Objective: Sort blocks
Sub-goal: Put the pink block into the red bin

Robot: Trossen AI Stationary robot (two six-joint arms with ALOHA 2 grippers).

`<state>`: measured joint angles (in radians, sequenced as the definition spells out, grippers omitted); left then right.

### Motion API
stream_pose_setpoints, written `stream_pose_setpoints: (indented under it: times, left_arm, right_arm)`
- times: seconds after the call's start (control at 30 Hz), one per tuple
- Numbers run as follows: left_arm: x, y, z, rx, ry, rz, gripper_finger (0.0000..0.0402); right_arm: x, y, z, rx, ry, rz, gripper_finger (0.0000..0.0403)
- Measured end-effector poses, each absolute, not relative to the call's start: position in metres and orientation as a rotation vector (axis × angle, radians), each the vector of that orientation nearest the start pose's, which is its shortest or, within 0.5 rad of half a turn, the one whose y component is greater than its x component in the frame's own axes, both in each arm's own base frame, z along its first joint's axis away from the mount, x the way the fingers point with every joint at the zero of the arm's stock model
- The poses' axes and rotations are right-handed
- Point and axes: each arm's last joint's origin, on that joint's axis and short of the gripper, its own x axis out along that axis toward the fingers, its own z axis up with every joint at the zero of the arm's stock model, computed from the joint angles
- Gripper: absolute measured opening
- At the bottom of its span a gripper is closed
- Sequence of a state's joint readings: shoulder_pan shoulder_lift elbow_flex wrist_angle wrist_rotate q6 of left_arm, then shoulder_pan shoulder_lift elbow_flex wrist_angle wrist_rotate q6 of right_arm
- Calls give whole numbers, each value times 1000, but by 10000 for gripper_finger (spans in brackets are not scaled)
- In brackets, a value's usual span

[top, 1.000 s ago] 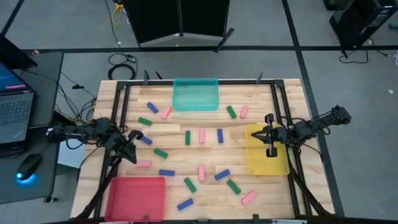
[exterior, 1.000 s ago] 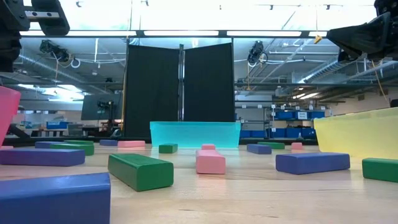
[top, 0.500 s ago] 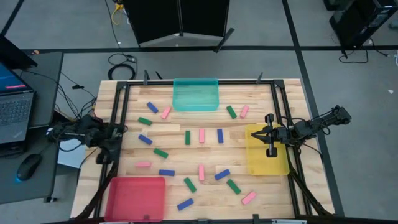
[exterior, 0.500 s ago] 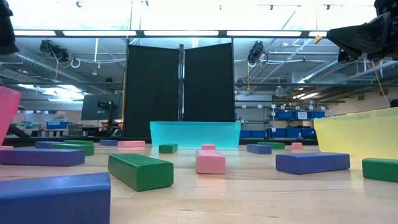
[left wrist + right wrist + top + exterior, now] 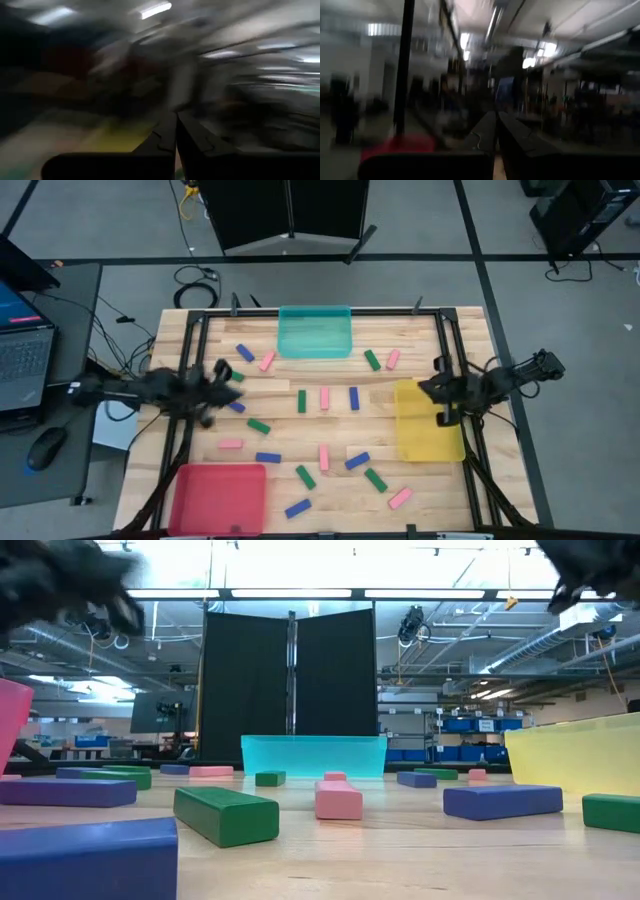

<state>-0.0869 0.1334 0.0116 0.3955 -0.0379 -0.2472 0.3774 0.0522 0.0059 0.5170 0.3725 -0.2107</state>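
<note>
The left gripper of mine will close on the middle of the pink block (image 5: 230,444) that lies just past the red tray's far edge.
Pink, green and blue blocks lie flat and scattered over the wooden table, among them a green block (image 5: 259,425), a pink block (image 5: 324,397) and a blue block (image 5: 353,398). In the low view a green block (image 5: 226,815) and a blue block (image 5: 338,799) lie nearest. My left gripper (image 5: 220,377), blurred, hovers over the table's left part near a blue block (image 5: 234,405). Its fingers are shut and empty in the left wrist view (image 5: 176,131). My right gripper (image 5: 441,394) stands at the yellow tray's right rim. It is shut and empty in the right wrist view (image 5: 496,131).
A teal tray (image 5: 315,332) sits at the far edge, a yellow tray (image 5: 428,430) on the right and a red tray (image 5: 218,498) at the near left corner. A black frame borders the table.
My left gripper first drew back to the table's left edge, then swung fast toward the right and far side, over the blocks on the left. My right gripper has pulled back a little toward the table's right edge, off the yellow tray's middle. No block has moved.
</note>
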Motion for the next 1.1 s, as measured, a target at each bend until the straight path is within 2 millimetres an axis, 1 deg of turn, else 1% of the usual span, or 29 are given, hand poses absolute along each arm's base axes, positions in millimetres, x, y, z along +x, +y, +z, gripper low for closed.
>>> stream_pose_setpoints:
  times: [0.07, 0.17, 0.23, 0.3, 0.37, 0.43, 0.53, 0.6, 0.67, 0.73, 0.83, 0.97, 1.1]
  left_arm:
    - [107, -3, 186, -369, -204, 114, 21]
    - [110, 2, 183, -506, -221, 278, 21]
    - [112, 5, 184, -522, -253, 379, 21]
    - [112, 6, 186, -549, -295, 426, 21]
    - [112, 7, 189, -571, -336, 435, 21]
    - [112, 7, 191, -625, -360, 429, 21]
    - [114, 4, 188, -698, -324, 335, 21]
    - [117, 0, 187, -696, -270, 217, 21]
    - [120, -3, 185, -695, -223, 126, 21]
    - [124, -6, 186, -696, -189, 79, 21]
    - [132, -10, 193, -672, -149, 51, 21]
    - [149, -20, 206, -519, 33, -29, 21]
    - [171, -27, 219, -449, 282, 27, 21]
  right_arm:
    - [82, 21, 217, 21, -528, -46, 30]
    - [76, 19, 226, 117, -632, -39, 30]
    - [73, 18, 229, 146, -682, -39, 30]
    - [70, 16, 232, 142, -720, -50, 30]
    - [68, 15, 235, 104, -746, -87, 30]
    - [66, 14, 237, 96, -772, -125, 30]
    - [65, 12, 237, 187, -769, -154, 30]
    - [67, 12, 235, 231, -742, -168, 30]
    - [71, 13, 231, 238, -690, -169, 30]
    - [75, 14, 228, 242, -646, -165, 30]
    - [79, 16, 227, 257, -625, -156, 30]
    - [84, 17, 232, 271, -598, -147, 27]
    - [90, 20, 236, 252, -557, -147, 28]
